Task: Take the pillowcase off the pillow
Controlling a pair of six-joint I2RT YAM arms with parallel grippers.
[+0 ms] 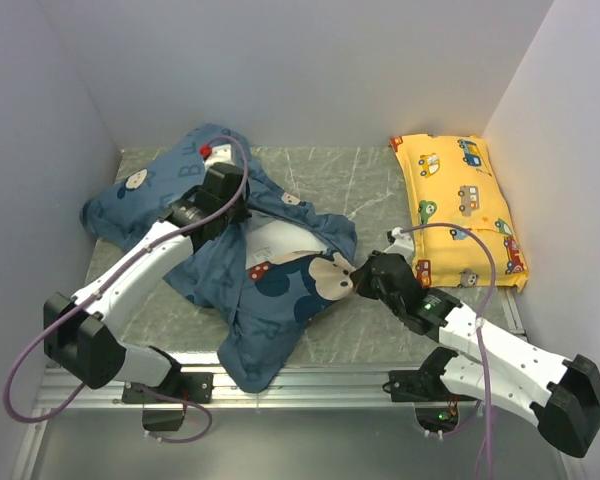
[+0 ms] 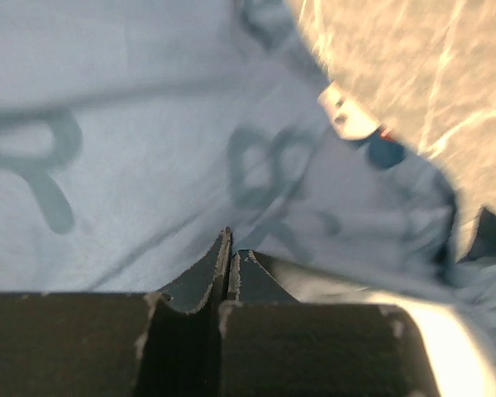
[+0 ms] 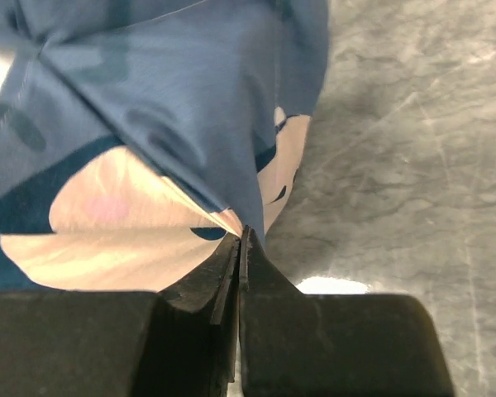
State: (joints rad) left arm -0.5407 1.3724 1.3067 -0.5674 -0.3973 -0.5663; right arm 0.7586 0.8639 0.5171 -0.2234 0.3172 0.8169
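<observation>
I should open my right gripper and take the pillowcase's edge [image 1: 325, 246] beside the pillow, because it is pinching the pillowcase's outer fold, away from the white pillow.
The blue pillowcase [image 1: 270, 300] lies crumpled over the left and middle of the table, with mouse heads and letters showing. A small patch of the white pillow [image 1: 285, 238] shows through its folds; the rest of the pillow is hidden. My left gripper [image 1: 223, 200] holds the fabric up over the upper part of the pillowcase. In the left wrist view the gripper [image 2: 230, 248] is shut, with the lettered fabric [image 2: 149, 149] pinched at its tips. My right gripper [image 1: 364, 277] is at the pillowcase's right edge. In the right wrist view the gripper [image 3: 242, 236] is shut on a fold of the pillowcase [image 3: 174, 107].
A yellow car-print pillow [image 1: 460, 205] lies at the back right by the right wall. White walls enclose the table on the left, back and right. Bare grey marble table [image 1: 380, 330] shows between the pillowcase and the yellow pillow. A metal rail runs along the near edge.
</observation>
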